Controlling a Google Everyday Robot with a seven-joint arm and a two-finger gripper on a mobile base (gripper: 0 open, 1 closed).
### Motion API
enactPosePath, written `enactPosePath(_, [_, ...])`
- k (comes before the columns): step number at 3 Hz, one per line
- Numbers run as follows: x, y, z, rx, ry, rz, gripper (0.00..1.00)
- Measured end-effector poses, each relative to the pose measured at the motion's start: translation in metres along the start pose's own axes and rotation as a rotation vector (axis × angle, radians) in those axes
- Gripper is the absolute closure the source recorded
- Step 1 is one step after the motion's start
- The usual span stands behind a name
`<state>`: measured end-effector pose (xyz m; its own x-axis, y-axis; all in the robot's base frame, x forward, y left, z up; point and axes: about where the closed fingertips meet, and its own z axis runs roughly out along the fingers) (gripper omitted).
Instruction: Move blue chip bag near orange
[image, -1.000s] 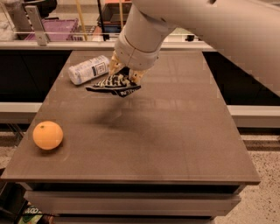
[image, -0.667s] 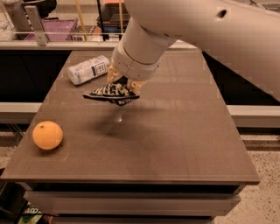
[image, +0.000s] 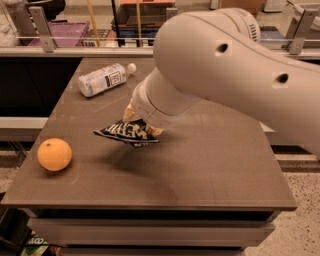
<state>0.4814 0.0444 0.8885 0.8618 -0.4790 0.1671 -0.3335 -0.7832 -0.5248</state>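
Observation:
The blue chip bag is in my gripper. I should let go of it on the brown table (image: 125, 140) next to the orange, in front of the plastic bottle.
The blue chip bag (image: 125, 132), dark blue with white lettering, hangs a little above the table, held at its right end by my gripper (image: 141, 124). The gripper is shut on the bag and sits under the big white arm, near the table's middle left. The orange (image: 54, 154) rests on the table near the front left corner, to the left of and slightly below the bag, with a gap of bare table between them.
A clear plastic bottle with a white label (image: 104, 78) lies on its side at the back left of the brown table (image: 215, 165). The white arm (image: 235, 65) covers the back right. A railing and shelves stand behind the table.
The gripper has carried the blue chip bag forward and left, away from the bottle and closer to the orange. The orange and bottle have not moved.

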Motion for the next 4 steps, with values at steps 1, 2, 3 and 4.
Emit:
enactPosePath(1, [-0.011,0.015,0.013,0.034,-0.018,0.028,1.00])
enactPosePath(2, [-0.010,0.023,0.029,0.070,-0.051,0.046,1.00])
enactPosePath(3, [-0.010,0.023,0.050,0.106,-0.113,0.042,1.00])
enactPosePath(4, [-0.010,0.023,0.050,0.107,-0.114,0.042,1.00])
